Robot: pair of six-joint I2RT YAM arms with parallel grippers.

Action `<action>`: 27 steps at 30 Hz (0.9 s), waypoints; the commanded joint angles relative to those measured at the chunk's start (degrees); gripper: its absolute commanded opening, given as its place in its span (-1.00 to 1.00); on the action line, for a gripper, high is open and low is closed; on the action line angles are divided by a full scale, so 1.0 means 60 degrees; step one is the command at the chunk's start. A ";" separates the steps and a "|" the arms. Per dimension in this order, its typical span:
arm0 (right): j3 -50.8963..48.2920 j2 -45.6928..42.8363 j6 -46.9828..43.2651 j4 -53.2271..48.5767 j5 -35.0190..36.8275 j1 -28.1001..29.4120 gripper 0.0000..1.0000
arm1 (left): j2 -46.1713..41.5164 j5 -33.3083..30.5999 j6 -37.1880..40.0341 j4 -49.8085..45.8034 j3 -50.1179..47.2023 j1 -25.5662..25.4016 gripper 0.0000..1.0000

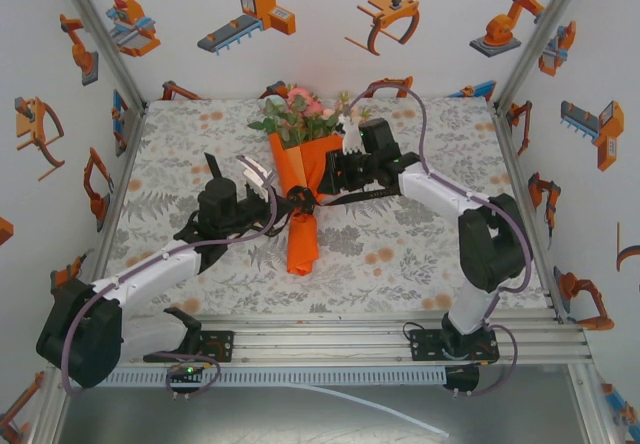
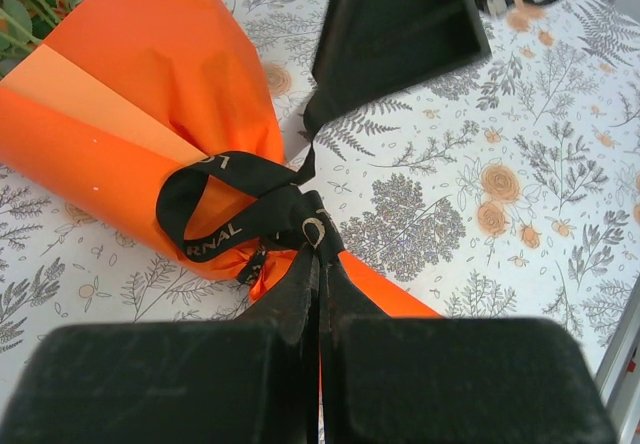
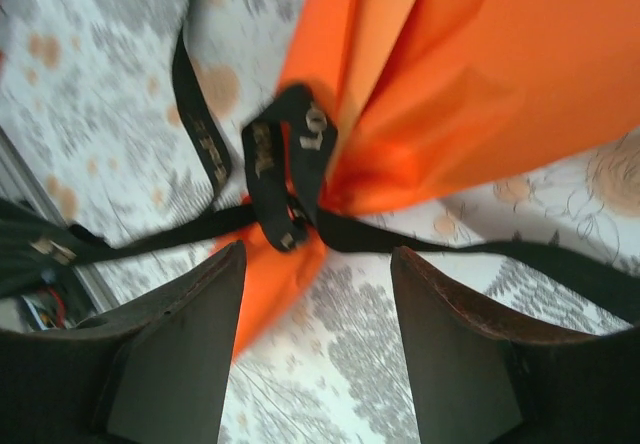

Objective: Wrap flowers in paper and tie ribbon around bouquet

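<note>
The loop stands loose at the knot near my left gripper's pinched ribbon, so next my right gripper takes the part of the ribbon [image 3: 348, 229] beside the knot.
The bouquet lies in the middle of the table, an orange paper [image 1: 305, 159] cone with the flowers [image 1: 300, 114] pointing at the far wall. A black ribbon [image 1: 298, 202] is knotted round the cone's narrow waist, with loops at the knot [image 2: 235, 209] [image 3: 290, 179]. My left gripper [image 1: 278, 204] [image 2: 320, 256] is shut, its tips pinching the ribbon a little way out from the knot. My right gripper [image 1: 326, 186] [image 3: 318, 254] hovers just over the knot from the right. It is open with nothing between its fingers [image 3: 190, 334], and a ribbon strand [image 3: 520, 254] runs across the cloth beyond its tips.
A printed grey-leaf tablecloth [image 1: 420, 244] covers the table. White walls with orange robot pictures close in the left, back and right sides. An aluminium rail [image 1: 330, 339] with the arm bases runs along the near edge. The right gripper's black body [image 2: 400, 24] hangs close above the cone.
</note>
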 commanded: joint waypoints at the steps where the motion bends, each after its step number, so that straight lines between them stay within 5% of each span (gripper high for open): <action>1: -0.0442 -0.0067 -0.1989 -0.0464 -0.0308 0.0079 0.13 | -0.0045 -0.0115 0.0071 0.0094 -0.0012 -0.0031 -1.00; 11: -0.0437 0.0680 -0.5712 -0.0048 -0.0306 -0.0024 0.23 | -0.0331 -0.0254 0.0126 -0.0271 -0.0006 -0.0035 -1.00; 18: 0.0086 0.1528 -0.5882 -0.0074 -0.1222 -0.0115 0.15 | -0.0462 -0.0295 0.0169 -0.0409 -0.0045 -0.0044 -1.00; 23: -0.0192 0.1275 -0.5783 0.0115 -0.1267 -0.0159 -0.30 | -0.0466 -0.0306 0.0168 -0.0381 -0.0066 -0.0039 -1.00; 27: -0.0526 0.0755 -0.5862 0.0304 -0.1259 -0.0187 -0.09 | -0.0395 -0.0251 0.0119 -0.0354 -0.0036 -0.0042 -1.00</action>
